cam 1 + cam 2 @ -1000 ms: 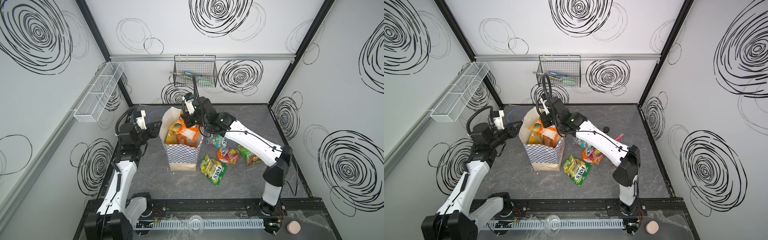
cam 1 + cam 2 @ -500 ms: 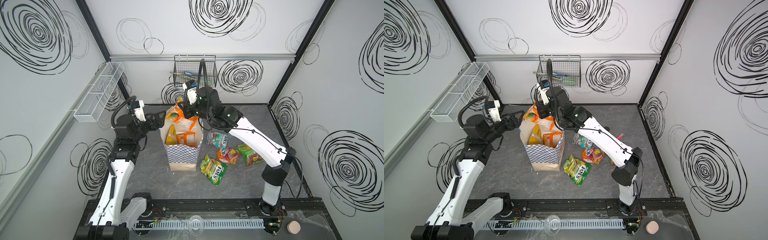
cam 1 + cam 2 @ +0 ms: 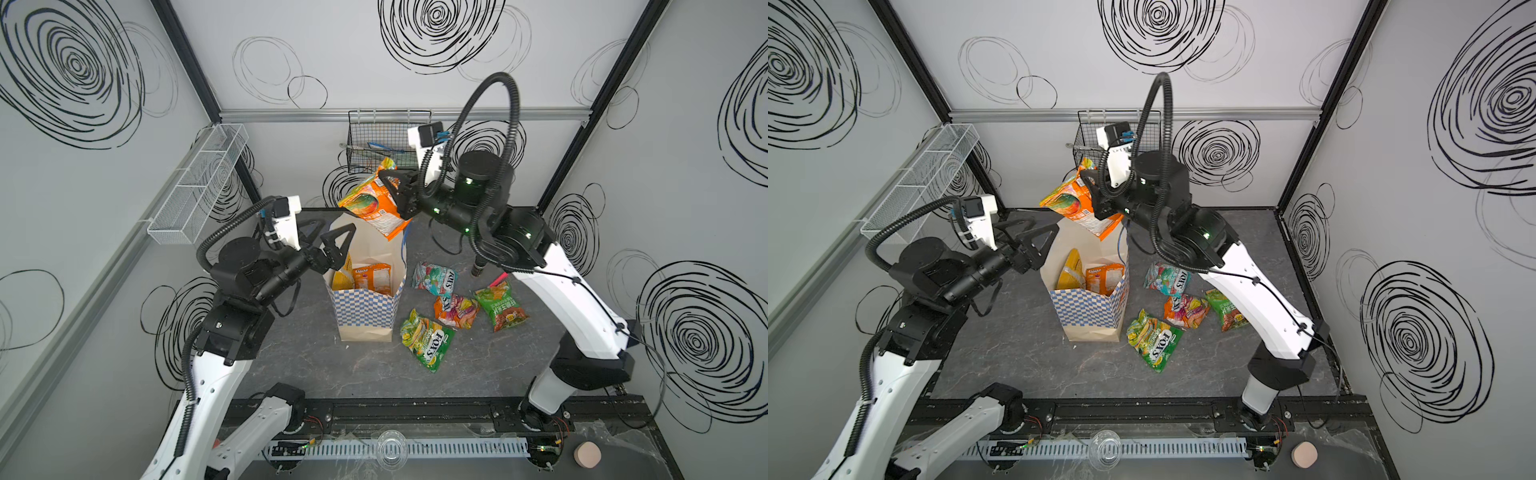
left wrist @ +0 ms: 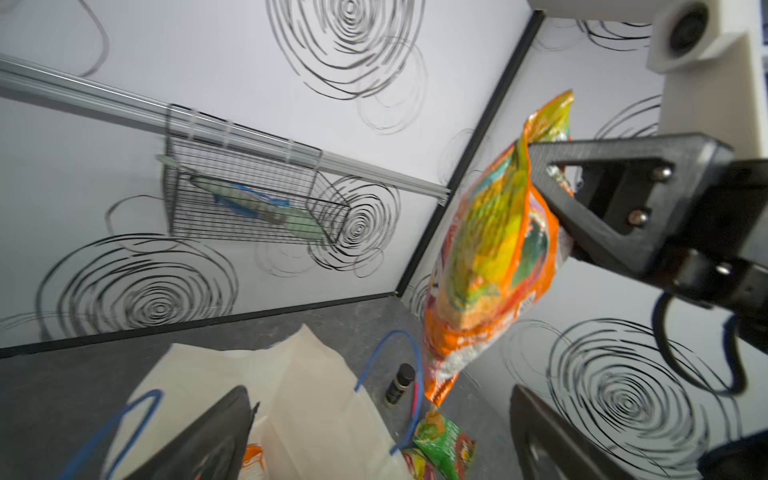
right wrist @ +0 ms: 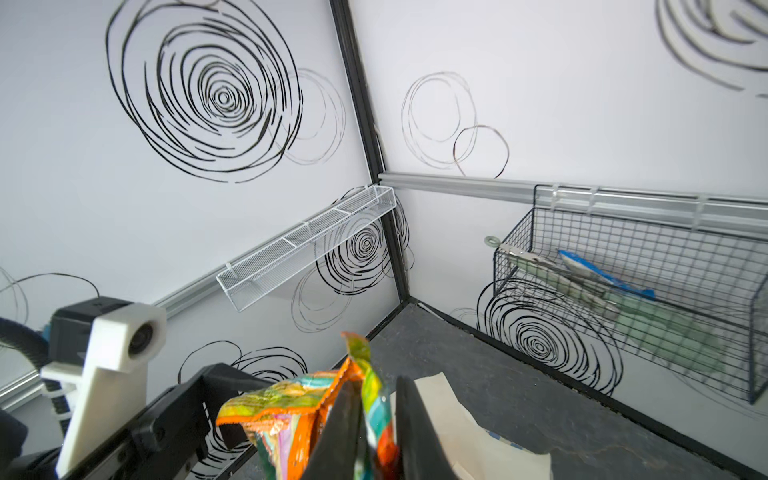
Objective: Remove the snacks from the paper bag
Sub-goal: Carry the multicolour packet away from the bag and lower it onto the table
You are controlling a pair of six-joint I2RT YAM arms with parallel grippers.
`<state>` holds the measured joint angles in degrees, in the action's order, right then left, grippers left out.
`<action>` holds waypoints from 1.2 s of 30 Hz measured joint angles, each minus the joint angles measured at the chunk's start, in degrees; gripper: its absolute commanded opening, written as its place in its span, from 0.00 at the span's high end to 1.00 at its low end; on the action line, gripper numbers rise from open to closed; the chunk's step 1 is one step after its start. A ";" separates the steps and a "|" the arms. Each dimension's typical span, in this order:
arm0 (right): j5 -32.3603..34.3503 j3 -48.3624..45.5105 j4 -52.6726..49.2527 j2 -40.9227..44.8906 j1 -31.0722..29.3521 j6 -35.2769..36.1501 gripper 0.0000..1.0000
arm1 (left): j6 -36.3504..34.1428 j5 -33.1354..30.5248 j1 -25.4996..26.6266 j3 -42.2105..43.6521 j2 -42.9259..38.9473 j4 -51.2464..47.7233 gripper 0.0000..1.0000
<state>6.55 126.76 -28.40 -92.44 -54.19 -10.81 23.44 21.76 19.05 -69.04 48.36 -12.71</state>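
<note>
Next, I set the large orange packet beside the paper bag, just behind the teal packet (image 3: 424, 245), with my right gripper.
The paper bag (image 3: 365, 307) (image 3: 1088, 316) stands upright and open at mid-table, with a yellow packet (image 3: 343, 276) and an orange packet (image 3: 372, 278) inside. My right gripper (image 3: 388, 187) (image 3: 1090, 187) (image 5: 376, 386) is shut on the top edge of an orange snack packet (image 3: 370, 203) (image 3: 1073, 201) (image 4: 490, 249) (image 5: 282, 411), which hangs in the air above the bag's far rim. My left gripper (image 3: 332, 232) (image 3: 1038, 230) (image 4: 380, 415) hovers open at the bag's left rim, empty. Several snacks lie right of the bag: teal (image 3: 434, 279), pink-orange (image 3: 455, 311), green (image 3: 500, 309), green-yellow (image 3: 424, 345).
A small dark jar (image 3: 476, 270) (image 4: 399, 384) and a pink marker (image 3: 496, 279) sit behind the loose packets. A wire basket (image 3: 374, 141) hangs on the back wall close behind the lifted packet. A white mesh shelf (image 3: 199, 187) lines the left wall.
The right gripper has risen with the orange packet, from inside the bag to above its rim. The left gripper has opened wide and come away from the bag's left edge.
</note>
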 measured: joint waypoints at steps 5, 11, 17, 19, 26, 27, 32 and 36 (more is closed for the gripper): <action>0.81 -13.35 1.88 14.82 5.73 -0.98 1.00 | -0.20 -2.08 15.69 0.04 0.00 1.53 0.02; -1.29 -33.24 4.17 28.46 20.65 -5.03 1.00 | -3.63 -8.00 32.41 0.04 2.84 2.16 0.04; -12.59 -48.41 7.39 29.70 34.62 -10.16 1.00 | -7.74 -13.94 42.38 0.26 8.15 2.12 0.03; -15.32 -51.69 8.81 27.21 36.94 -10.71 1.00 | -8.76 -15.45 44.09 0.70 9.38 2.12 0.03; -21.44 -54.10 14.34 13.03 38.05 -10.71 1.00 | -10.60 -17.44 45.20 2.71 10.27 2.12 0.04; -22.05 -53.37 14.99 10.43 38.05 -10.67 1.00 | -10.84 -17.73 45.20 3.02 10.27 2.12 0.04; -23.85 -46.90 18.40 -2.47 38.10 -10.71 1.00 | -12.87 -19.45 45.18 3.32 10.32 1.38 0.04; -25.09 -38.71 20.33 -13.07 38.10 -11.45 1.00 | -14.51 -20.26 44.11 3.32 10.32 -0.24 0.04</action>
<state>-18.55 88.05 -8.08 -105.51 -16.10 -22.26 8.93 1.50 63.16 -65.71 58.67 -12.95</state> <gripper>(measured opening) 0.166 0.963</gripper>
